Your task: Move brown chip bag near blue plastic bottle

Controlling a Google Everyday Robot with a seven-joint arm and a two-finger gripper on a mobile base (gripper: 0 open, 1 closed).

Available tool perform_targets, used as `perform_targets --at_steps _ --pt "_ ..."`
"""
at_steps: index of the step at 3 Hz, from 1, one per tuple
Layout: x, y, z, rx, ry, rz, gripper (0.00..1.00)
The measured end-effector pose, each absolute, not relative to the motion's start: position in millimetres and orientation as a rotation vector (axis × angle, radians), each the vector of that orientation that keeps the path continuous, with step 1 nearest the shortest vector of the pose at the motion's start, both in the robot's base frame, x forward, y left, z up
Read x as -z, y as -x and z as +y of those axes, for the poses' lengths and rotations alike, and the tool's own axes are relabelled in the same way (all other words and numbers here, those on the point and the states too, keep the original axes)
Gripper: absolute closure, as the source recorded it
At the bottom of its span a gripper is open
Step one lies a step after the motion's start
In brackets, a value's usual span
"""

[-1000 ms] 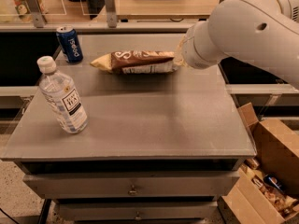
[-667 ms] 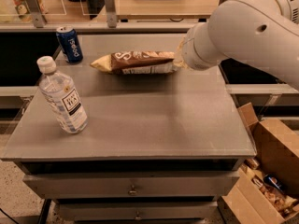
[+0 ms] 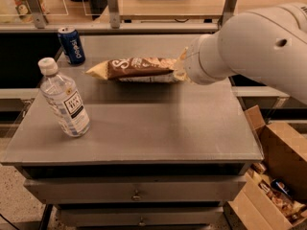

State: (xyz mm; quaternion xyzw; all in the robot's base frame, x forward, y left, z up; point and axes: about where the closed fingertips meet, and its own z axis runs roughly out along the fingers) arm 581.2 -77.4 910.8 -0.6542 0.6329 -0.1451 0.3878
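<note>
I should set the brown chip bag down with my gripper on the grey table (image 3: 132, 83) just beyond the plastic bottle.
The brown chip bag (image 3: 136, 69), brown in the middle with white lettering and cream-yellow ends, lies lengthwise at the back of the grey table (image 3: 158, 128). My gripper (image 3: 182, 71) is at the bag's right end, mostly hidden behind my large white arm (image 3: 249, 47). The plastic bottle (image 3: 64, 99), clear with a white cap and a dark label, stands upright at the table's left, in front of and left of the bag, apart from it.
A short blue soda can (image 3: 71, 44) stands at the back left, behind the bottle. Open cardboard boxes (image 3: 278, 176) sit on the floor to the right of the table. A shelf edge with metal posts (image 3: 113, 8) runs behind the table.
The chip bag and my arm have shifted slightly to the left and toward the front of the table. The bottle and can have not moved.
</note>
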Motion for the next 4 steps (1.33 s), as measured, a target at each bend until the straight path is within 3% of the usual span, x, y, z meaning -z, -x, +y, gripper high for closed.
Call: perform_targets --at_steps 4 --pt "-901.0 -540.8 -68.1 0.308 1.714 1.559 1.00"
